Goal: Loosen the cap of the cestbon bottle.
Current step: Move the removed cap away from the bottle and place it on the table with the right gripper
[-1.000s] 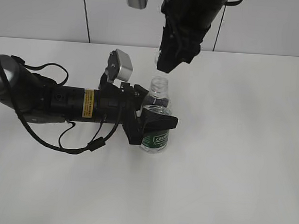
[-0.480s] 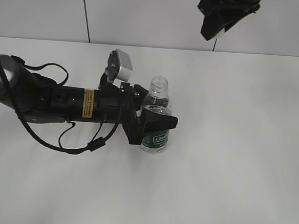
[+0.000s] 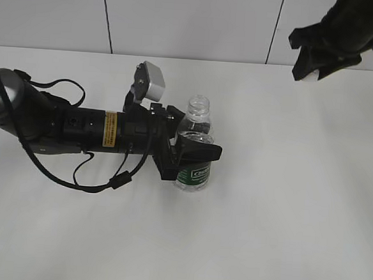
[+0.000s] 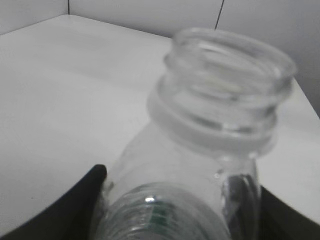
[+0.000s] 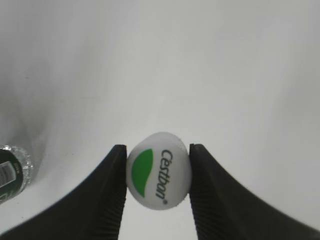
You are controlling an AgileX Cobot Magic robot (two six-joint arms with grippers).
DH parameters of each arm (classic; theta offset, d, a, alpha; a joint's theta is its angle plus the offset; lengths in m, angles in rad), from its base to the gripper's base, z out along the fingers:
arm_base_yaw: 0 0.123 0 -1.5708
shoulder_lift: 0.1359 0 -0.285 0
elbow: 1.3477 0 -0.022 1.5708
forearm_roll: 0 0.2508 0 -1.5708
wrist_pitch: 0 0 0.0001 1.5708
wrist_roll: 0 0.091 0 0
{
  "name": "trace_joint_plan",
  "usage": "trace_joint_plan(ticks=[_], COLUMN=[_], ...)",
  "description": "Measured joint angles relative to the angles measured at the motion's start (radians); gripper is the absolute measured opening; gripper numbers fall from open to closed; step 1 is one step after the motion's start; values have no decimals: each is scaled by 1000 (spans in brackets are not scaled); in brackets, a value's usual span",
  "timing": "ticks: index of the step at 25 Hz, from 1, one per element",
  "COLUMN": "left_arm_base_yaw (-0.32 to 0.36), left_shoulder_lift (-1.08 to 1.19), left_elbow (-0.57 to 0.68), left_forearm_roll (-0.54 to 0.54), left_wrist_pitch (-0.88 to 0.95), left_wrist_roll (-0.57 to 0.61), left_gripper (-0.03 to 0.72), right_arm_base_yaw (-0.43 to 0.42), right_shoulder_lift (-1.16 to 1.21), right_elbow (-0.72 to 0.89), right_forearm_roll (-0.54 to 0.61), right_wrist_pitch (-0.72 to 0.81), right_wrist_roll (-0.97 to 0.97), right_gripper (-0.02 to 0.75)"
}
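Note:
Next, I set the white cap down with my right gripper on the bare white table [image 3: 300,148] below it, well away from the bottle.
The cestbon bottle [image 3: 195,147] stands on the white table, clear with a dark green label, its neck open with no cap on it. My left gripper [image 3: 192,154] is shut on the bottle's body; in the left wrist view the open neck [image 4: 227,85] fills the frame and my left gripper [image 4: 175,210] has its black jaws on both sides of the shoulder. My right gripper [image 3: 314,67] is high at the upper right, far from the bottle. In the right wrist view my right gripper [image 5: 158,172] is shut on the white cap [image 5: 158,170] with the green patch.
The left arm [image 3: 59,125] with its cables lies across the left of the table [image 3: 283,217]. A white panelled wall [image 3: 182,18] rises behind. The bottle's edge shows at the lower left of the right wrist view [image 5: 12,172].
My right gripper has moved from just above the bottle's neck to the right, carrying the cap away. The left gripper and the bottle have not moved.

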Motion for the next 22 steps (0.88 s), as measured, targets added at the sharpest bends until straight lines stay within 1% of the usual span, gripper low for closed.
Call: trace_joint_plan(ticks=[4,9,16,22], left_arm_base_yaw=[0,0,0,0], left_shoulder_lift=[0,0,0,0], left_elbow=[0,0,0,0], left_forearm_roll=[-1,-2,-2,-2], left_wrist_pitch=[0,0,0,0], left_wrist_roll=[0,0,0,0], left_gripper=[433,433,433,433], right_arm_base_yaw=[-33,-57,-57,-57], right_shoulder_lift=[5,54,130,164], right_elbow=[134,223,242,244], right_forearm_roll=[4,-5,-8,-8], right_wrist_pitch=[-91,-148,-281,-295], right_wrist_roll=[26,49,86,94], right_gripper=[290,289,289,289])
